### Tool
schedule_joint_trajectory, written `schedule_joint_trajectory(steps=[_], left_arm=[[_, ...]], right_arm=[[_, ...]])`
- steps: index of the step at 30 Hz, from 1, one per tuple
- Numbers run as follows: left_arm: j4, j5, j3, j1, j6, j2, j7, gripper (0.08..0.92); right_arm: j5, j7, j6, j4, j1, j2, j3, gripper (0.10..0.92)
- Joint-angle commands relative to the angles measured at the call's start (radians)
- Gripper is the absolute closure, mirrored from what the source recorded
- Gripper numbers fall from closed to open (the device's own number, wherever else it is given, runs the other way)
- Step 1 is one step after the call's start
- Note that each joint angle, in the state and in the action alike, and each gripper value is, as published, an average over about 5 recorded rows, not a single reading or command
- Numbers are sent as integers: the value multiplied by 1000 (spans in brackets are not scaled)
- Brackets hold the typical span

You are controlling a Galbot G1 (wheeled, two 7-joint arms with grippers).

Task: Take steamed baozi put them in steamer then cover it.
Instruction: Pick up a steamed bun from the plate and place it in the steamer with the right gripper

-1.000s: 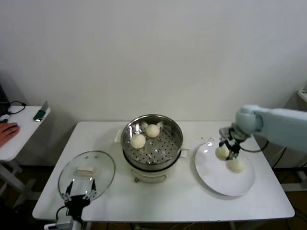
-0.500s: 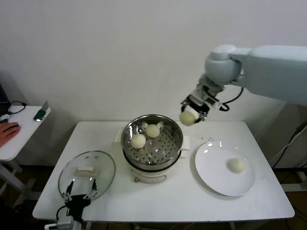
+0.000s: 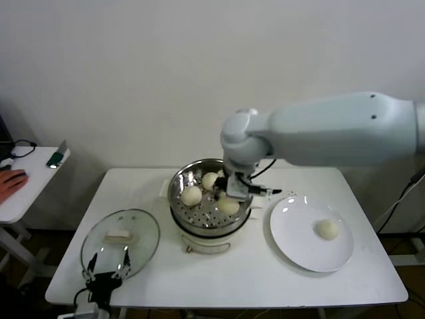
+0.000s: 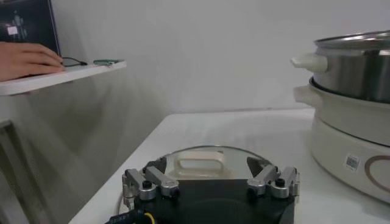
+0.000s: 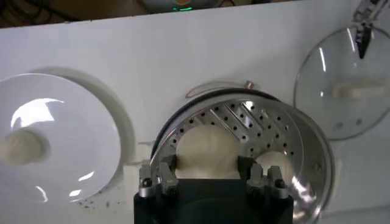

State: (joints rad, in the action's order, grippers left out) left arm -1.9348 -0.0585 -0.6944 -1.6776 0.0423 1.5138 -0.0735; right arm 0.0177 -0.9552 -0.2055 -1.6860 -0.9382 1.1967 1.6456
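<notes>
The robot's right gripper will release the baozi on the steamer's perforated bottom near the steamer's front rim [image 3: 208, 217] [image 5: 239, 122].
My right gripper [image 3: 230, 196] is above the steamer [image 3: 178, 183], shut on a cream-white baozi [image 3: 228, 205]. In the right wrist view that baozi [image 5: 207, 152] fills the gap between the fingers well above the perforated floor, still higher than the steamer's rim [image 5: 183, 115]. Two more baozi [image 3: 191, 195] [image 3: 210, 180] lie in the basket, and one baozi [image 3: 326, 228] rests on the white plate [image 3: 299, 249]. The glass cover [image 3: 143, 232] lies flat at the table's front left. My left gripper [image 3: 106, 271] waits open just in front of it, facing the cover's handle [image 4: 198, 163].
The steamer sits on a cream pot base [image 4: 347, 140] at the table's middle. A side table [image 3: 26, 179] stands at far left with a person's hand [image 3: 10, 181] on it. The right arm's big white forearm [image 3: 332, 129] spans above the table's right half.
The right gripper lifted one baozi off the plate, swung it up and leftward, and brought it over the steamer. One baozi is left on the plate. The left arm stayed still.
</notes>
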Motion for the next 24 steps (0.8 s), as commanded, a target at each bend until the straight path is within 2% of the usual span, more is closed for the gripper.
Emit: schedule_joint_trajectory(steps=[1, 24], left_arm=[[3, 0, -2, -1, 0, 0, -1, 177], [9, -2, -3, 1, -5, 0, -2, 177]], right_arm=[[-197, 49, -24, 65, 192, 69, -31, 372], [-219, 71, -30, 173, 266, 129, -53, 372]])
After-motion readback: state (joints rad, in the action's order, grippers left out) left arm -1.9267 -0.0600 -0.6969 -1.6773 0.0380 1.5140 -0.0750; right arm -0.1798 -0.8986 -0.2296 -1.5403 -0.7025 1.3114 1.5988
